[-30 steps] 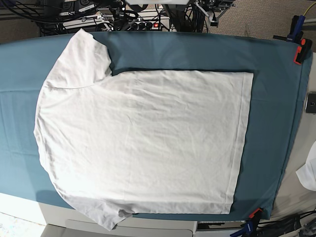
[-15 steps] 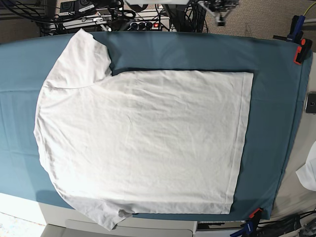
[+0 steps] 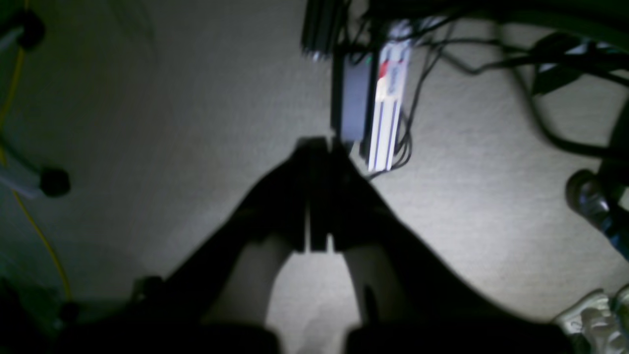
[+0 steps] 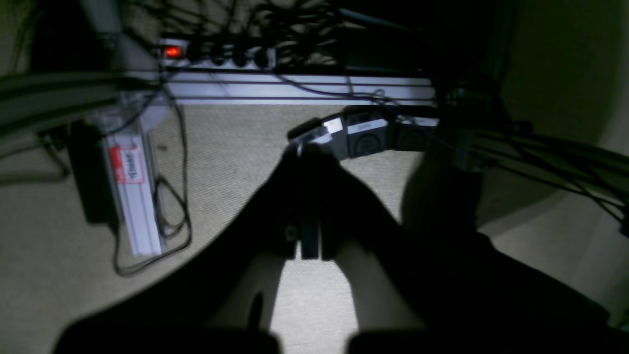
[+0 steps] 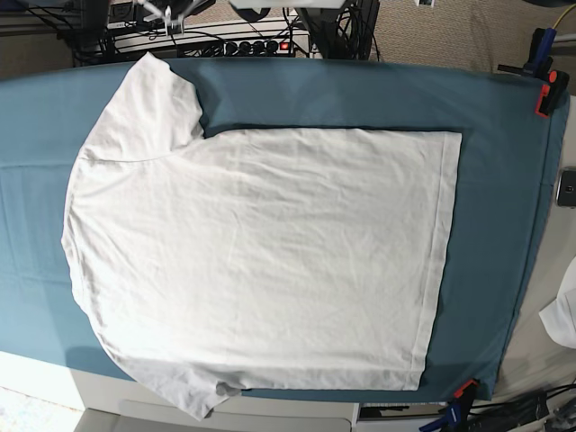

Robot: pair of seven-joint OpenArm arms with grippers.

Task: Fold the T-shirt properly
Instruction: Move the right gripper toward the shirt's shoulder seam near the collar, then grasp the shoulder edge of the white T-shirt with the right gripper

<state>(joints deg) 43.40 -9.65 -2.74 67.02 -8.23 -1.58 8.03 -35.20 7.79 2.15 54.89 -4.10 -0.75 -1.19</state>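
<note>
I need to move my right gripper to the white T-shirt next and close it on the middle of its sleeve (image 5: 151, 98) nearest the power strip.
The white T-shirt (image 5: 261, 261) lies flat and spread out on the teal table cloth (image 5: 504, 180). Its sleeves are at the left and its hem at the right. My left gripper (image 3: 317, 145) is shut and empty, with its dark fingers pressed together over the carpet floor beyond the table. My right gripper (image 4: 307, 150) is also shut and empty over the floor. In the base view only a bit of each gripper (image 5: 166, 11) shows at the top edge, far from the shirt. The shirt is out of both wrist views.
A small white cloth scrap (image 5: 562, 315) lies at the right edge. Orange clamps (image 5: 546, 94) (image 5: 463, 389) hold the teal cloth. A dark device (image 5: 567, 187) sits at the right. A power strip (image 4: 216, 54), cables and an aluminium profile (image 3: 388, 108) are on the floor behind the table.
The gripper parts at the top edge of the base view have shifted: the one at the top right has moved up almost out of frame. The shirt has not moved.
</note>
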